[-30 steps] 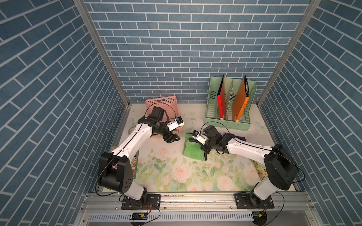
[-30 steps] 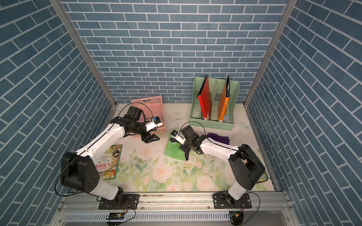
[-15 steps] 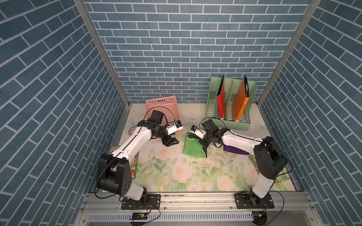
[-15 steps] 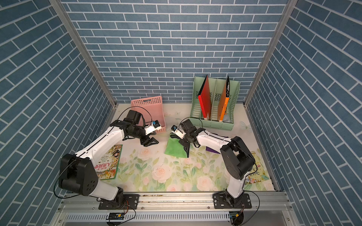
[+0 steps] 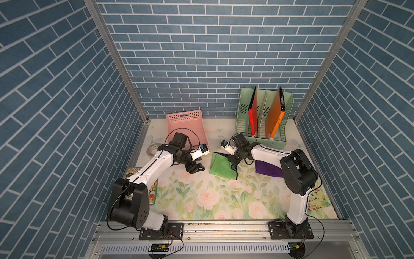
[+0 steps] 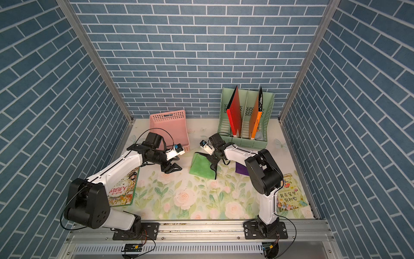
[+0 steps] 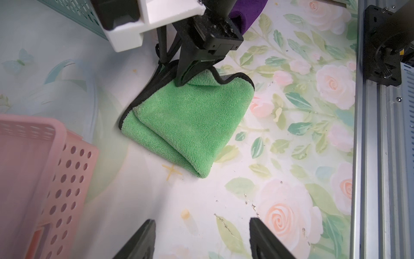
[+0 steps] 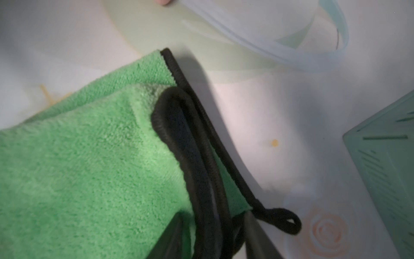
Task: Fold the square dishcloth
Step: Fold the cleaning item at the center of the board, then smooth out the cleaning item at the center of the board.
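The green dishcloth's top layer stops short of the lower layer's corner, so I will grab the dishcloth's top hem nearer that corner [image 8: 172,140] with my right gripper and even the layers.
The green dishcloth [image 5: 220,167] [image 6: 200,168] lies folded into a small thick pad with a black hem on the flowered mat. My right gripper [image 5: 232,162] [image 6: 212,164] stands at its right edge. In the right wrist view, that gripper [image 8: 212,216] is open, with the stacked black hems [image 8: 197,170] lying loosely between the jaws. The left wrist view shows one of my right gripper's fingers [image 7: 187,71] resting on top of the cloth [image 7: 190,121]. My left gripper [image 5: 196,168] [image 6: 172,169] [image 7: 201,237] is open and empty, a short way left of the cloth.
A pink basket [image 5: 187,126] leans at the back left, and a green file rack [image 5: 243,125] with red and orange folders stands at the back right. A purple cloth [image 5: 266,170] lies under the right arm. Picture books [image 6: 123,188] [image 6: 289,197] lie at both sides.
My right gripper has gone from shut to open and released the cloth's edge, and its elbow has swung back. My left gripper has drifted a little toward the front, staying open.
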Motion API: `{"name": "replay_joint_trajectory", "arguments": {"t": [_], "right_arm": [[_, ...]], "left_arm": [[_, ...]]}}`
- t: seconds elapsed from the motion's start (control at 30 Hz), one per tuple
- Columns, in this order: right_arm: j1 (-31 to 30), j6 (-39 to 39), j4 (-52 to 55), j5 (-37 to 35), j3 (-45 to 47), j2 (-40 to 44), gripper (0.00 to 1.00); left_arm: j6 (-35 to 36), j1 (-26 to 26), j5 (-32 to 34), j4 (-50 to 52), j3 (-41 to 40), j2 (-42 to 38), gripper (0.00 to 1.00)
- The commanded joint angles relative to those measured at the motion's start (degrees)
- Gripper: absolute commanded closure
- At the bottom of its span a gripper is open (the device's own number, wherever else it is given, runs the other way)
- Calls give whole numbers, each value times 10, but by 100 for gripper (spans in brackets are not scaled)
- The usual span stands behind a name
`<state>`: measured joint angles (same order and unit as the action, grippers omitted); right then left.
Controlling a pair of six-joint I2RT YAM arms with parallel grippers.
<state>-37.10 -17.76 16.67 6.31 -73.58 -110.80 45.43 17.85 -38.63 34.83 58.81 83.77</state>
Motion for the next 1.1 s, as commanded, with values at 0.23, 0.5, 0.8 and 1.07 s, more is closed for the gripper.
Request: {"name": "replay_joint_trajectory", "arguments": {"t": [0.23, 0.5, 0.8, 1.07], "right_arm": [[3, 40, -43, 60, -18, 20, 99], [5, 75, -64, 112, -39, -3, 100], [17, 78, -44, 230, -52, -23, 51], [18, 53, 10, 265, -100, -71, 70]], "left_arm": [[-34, 105, 54, -161, -36, 38, 35], [-43, 114, 72, -208, -40, 52, 35], [-20, 91, 77, -164, -46, 35, 36], [-20, 32, 50, -140, -47, -5, 36]]}}
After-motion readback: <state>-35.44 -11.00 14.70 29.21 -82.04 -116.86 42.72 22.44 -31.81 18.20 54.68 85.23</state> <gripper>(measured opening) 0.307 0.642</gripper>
